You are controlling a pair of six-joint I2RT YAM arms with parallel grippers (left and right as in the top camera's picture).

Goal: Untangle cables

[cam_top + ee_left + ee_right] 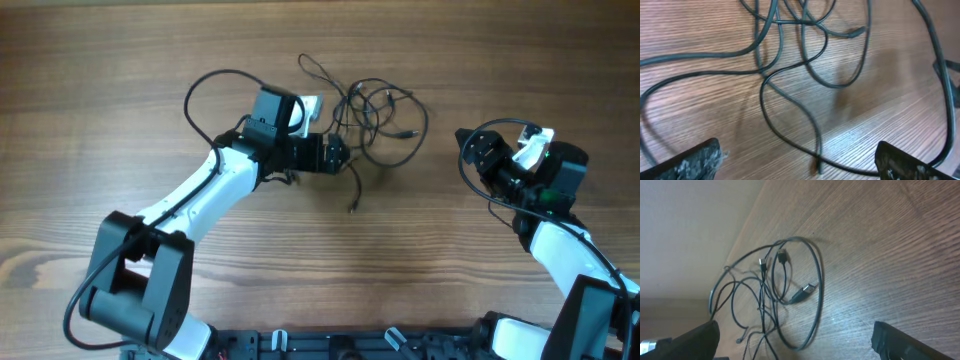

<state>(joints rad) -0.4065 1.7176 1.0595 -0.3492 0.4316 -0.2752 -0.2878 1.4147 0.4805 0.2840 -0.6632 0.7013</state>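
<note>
The crossed wires (350,98) (761,281) beside the rearmost plug of the tangled cables are next for my right gripper, which should go there and close.
The cables (385,122) are thin black wires tangled in loose loops on the wooden table, with small plug ends, one tail (354,195) trailing toward the front. My left gripper (343,152) is open at the left edge of the tangle, low over the table. In the left wrist view the wires (790,75) cross between and ahead of its open fingers (797,167). My right gripper (466,150) is open and empty, apart to the right of the tangle. The right wrist view shows the loops and plugs (790,287) ahead of its fingers (795,347).
A thicker black robot cable (215,85) loops from the left arm at the back left. The table (120,130) is brown wood. The arm bases stand at the front edge (340,345).
</note>
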